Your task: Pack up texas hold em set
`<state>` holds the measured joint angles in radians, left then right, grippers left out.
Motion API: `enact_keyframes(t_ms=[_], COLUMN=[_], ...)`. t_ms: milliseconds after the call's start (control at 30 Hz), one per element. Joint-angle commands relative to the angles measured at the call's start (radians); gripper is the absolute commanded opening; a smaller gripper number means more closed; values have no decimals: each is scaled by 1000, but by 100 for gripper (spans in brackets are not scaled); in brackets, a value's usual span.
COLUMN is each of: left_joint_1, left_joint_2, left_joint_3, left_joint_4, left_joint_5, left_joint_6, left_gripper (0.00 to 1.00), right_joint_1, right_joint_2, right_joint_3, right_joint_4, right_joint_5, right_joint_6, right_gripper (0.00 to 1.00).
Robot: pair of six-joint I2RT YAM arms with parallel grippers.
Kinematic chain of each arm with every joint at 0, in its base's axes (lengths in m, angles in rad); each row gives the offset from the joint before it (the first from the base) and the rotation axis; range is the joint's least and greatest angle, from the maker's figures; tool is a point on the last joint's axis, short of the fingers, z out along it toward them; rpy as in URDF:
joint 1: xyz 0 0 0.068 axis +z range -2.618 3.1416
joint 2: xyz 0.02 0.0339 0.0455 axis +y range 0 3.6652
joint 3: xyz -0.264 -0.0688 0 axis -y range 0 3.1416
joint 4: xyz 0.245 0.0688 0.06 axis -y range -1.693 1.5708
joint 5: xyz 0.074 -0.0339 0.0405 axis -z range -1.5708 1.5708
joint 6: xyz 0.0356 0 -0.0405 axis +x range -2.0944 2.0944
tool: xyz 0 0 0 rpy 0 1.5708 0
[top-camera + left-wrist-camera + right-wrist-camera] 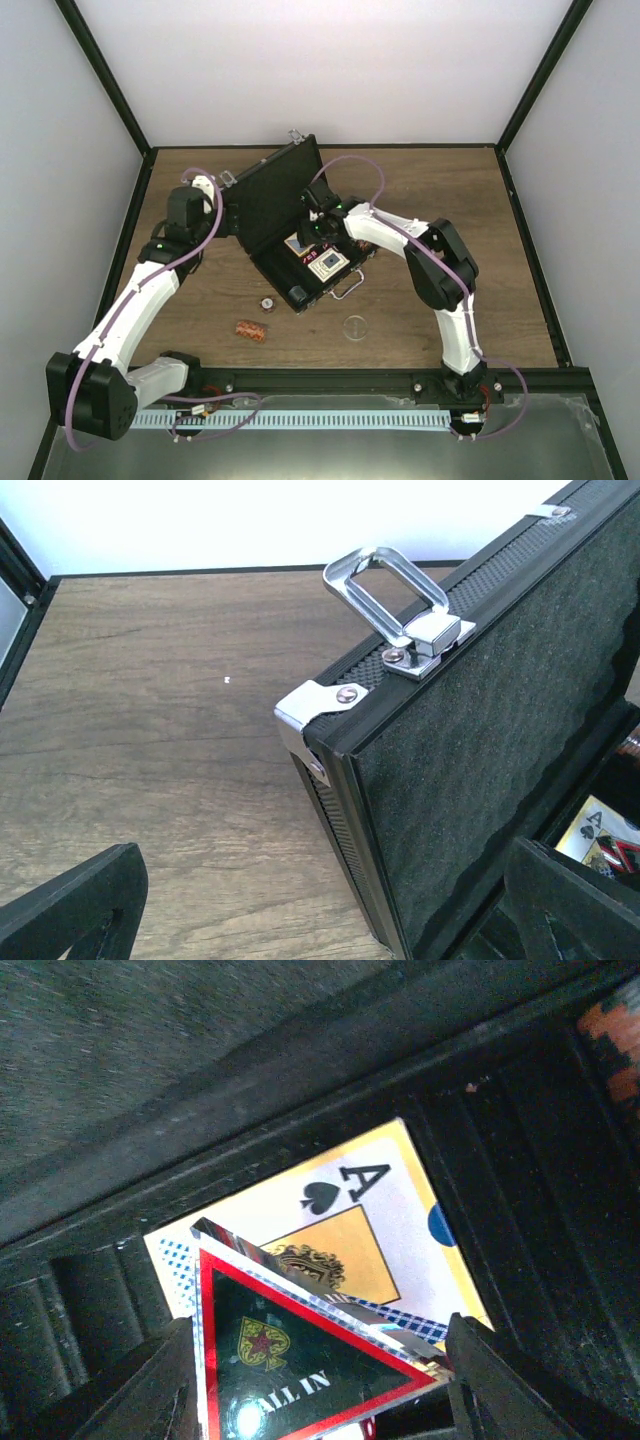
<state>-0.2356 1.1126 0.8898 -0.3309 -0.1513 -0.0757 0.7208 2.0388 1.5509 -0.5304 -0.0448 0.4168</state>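
Note:
My right gripper has the red-black "ALL IN" triangle. It will let go of it on top of the ace-of-spades card deck [300, 242] [275, 1285].
The black case [290, 215] lies open mid-table, its foam-lined lid [500, 730] tilted up and its silver latch [400, 605] on the lid's edge. My left gripper [320, 920] is open, its fingers [70, 910] on either side of the lid's near corner without touching it. My right gripper [320, 1390] hangs inside the case's tray and is shut on the red-black "ALL IN" triangle [300, 1360], just above an ace-of-spades card deck [380, 1230]. A blue half-round is printed at the edge of the deck's face. A brown-red chip stack [250, 330] lies on the table in front of the case.
A small round chip [267, 303] and a clear disc [355, 326] lie on the wooden table [450, 200] near the case's front. The case's silver handle [350, 285] points toward the arm bases. Black frame posts and white walls enclose the table.

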Motion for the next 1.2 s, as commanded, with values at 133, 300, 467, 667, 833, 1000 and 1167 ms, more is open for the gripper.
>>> enact_keyframes(t_ms=[133,300,467,667,833,1000,1167], left_joint_1=[-1,-1,-1,0,-1,-1,-1], left_joint_2=[27,27,27,29,29,25,21], left_joint_3=[3,4,4,5,8,10,12], left_joint_4=[7,6,7,6,3,1,-1], left_joint_5=[22,22,25,38,42,45,47], left_joint_6=[-10,-10,-10,-14,-16,-18,-21], left_gripper=[100,100,100,100,100,100,100], right_joint_1=[19,28,40,45,44,49,53], right_joint_2=[74,105,124,165,190,183,195], right_joint_3=[68,86,120,151,170,173,202], right_joint_4=[-54,-75,-85,-106,-136,-157,-178], right_joint_5=[22,21,24,37,52,67,73], right_joint_6=[82,92,97,103,110,114,110], right_gripper=[56,56,57,57,57,62,73])
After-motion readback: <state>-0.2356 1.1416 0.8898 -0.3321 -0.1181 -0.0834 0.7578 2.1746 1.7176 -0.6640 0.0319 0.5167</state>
